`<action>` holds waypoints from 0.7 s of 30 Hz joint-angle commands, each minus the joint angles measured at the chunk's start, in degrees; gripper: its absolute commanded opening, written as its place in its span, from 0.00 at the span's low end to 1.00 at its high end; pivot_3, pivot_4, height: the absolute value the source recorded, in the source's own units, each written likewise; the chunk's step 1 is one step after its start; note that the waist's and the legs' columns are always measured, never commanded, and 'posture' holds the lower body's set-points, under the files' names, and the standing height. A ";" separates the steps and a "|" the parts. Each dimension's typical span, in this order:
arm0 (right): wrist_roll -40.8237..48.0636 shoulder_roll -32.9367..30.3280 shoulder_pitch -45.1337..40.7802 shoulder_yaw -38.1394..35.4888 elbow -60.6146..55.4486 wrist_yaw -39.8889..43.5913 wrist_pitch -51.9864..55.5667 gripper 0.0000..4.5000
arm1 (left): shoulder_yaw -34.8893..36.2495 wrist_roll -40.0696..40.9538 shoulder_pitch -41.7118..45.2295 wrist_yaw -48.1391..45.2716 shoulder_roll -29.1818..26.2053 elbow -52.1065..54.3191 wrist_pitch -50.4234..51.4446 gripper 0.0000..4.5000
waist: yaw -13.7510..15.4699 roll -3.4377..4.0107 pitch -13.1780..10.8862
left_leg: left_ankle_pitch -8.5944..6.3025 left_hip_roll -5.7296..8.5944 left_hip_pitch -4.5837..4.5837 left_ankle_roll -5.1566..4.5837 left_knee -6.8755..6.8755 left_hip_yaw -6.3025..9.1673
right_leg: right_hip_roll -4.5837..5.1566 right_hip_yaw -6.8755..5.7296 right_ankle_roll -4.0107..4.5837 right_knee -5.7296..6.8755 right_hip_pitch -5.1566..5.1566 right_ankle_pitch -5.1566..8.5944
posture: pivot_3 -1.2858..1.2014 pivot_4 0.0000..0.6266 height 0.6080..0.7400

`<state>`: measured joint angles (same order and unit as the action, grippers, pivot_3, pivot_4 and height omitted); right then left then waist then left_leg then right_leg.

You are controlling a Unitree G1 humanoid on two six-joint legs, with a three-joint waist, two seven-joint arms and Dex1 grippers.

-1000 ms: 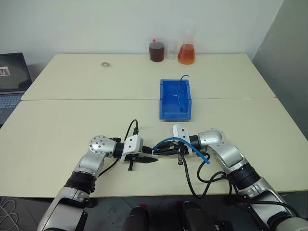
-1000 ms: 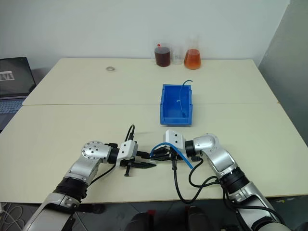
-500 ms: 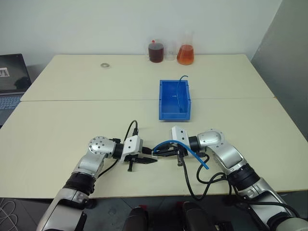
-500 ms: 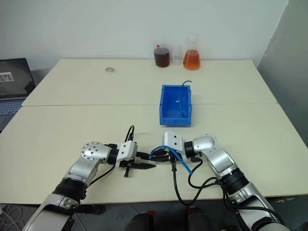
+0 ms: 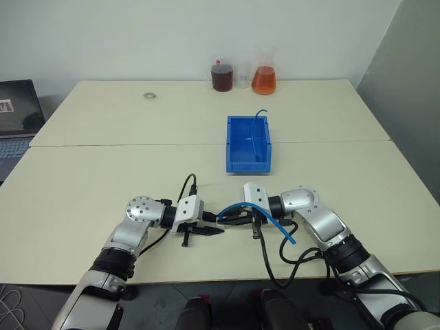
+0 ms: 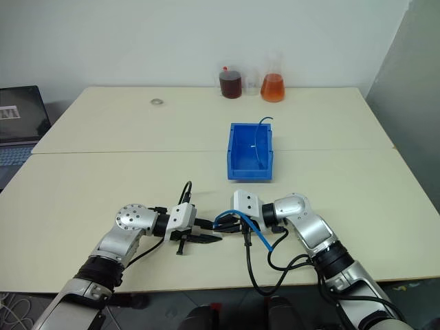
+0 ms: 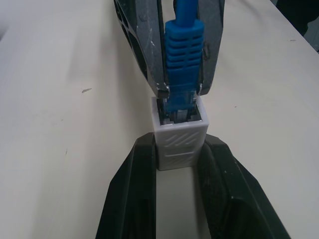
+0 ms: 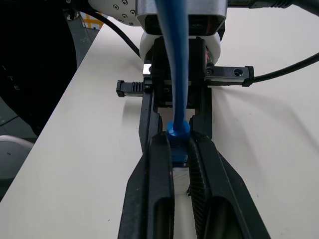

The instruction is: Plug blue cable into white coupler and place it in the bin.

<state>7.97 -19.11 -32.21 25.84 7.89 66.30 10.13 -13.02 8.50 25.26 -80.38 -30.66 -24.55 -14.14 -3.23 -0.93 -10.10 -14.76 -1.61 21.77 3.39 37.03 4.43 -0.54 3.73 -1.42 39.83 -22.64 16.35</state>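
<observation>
The robot's right gripper will release the blue cable with its white coupler, now held near the table's front edge, from above the bin, so that it drops to the bottom beside the thin blue cord (image 5: 245,152).
Near the table's front edge my two grippers meet tip to tip. My left gripper (image 7: 179,149) is shut on the white coupler (image 7: 180,134), which is held upright between its black fingers. The blue cable (image 5: 242,203) ends in a ribbed blue boot (image 7: 183,50), and its clear plug sits in the coupler's socket. My right gripper (image 8: 178,142) is shut on that boot, and the cable arcs back over the right wrist, its free end in the air above the table (image 5: 291,236). The blue bin (image 5: 234,146) stands a short way beyond both grippers, in mid-table.
A second thin blue cord (image 5: 256,130) with a dark tip stands in the bin. At the table's back edge are a jar of dark liquid (image 5: 221,75), a clear cup and an orange flask (image 5: 264,77). A small ring (image 5: 148,94) lies far left, and a laptop (image 5: 15,113) sits at the left edge.
</observation>
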 commanded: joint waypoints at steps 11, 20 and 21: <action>5.47 -1.06 3.28 -4.74 -9.60 -2.34 15.31 0.03 | 5.65 6.91 -6.00 1.80 -5.68 15.42 9.89 0.83 | -0.03 -0.01 -0.04 | 0.00 -0.03 0.03 0.00 -0.01 0.06 | 0.00 -0.04 0.00 -0.01 0.00 0.02 | 0.52 0.24 1.00; 23.96 -0.34 -2.71 -23.95 -24.11 -16.52 45.30 0.03 | 13.62 14.39 -16.01 14.20 -7.88 33.84 26.89 1.00 | -0.01 -0.06 -0.38 | 0.00 -0.07 0.17 0.01 -0.02 0.13 | 0.01 -0.07 0.01 -0.01 -0.10 0.03 | 0.52 0.24 1.00; 24.99 -0.49 -4.24 -25.72 -24.07 -18.59 48.63 0.03 | 13.94 15.24 -16.38 16.19 -7.61 36.29 29.45 1.00 | -0.01 -0.07 -0.38 | 0.00 -0.08 0.20 0.01 -0.02 0.16 | 0.02 -0.08 0.01 0.00 -0.11 0.03 | 0.52 0.24 1.00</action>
<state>28.68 -19.77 -33.65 4.72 -13.27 52.07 51.65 -1.57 20.56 9.07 -68.23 -38.51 4.96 10.37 -3.24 -0.99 -10.48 -14.76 -1.69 21.95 3.40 37.01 4.60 -0.53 3.62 -1.42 39.82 -22.75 16.38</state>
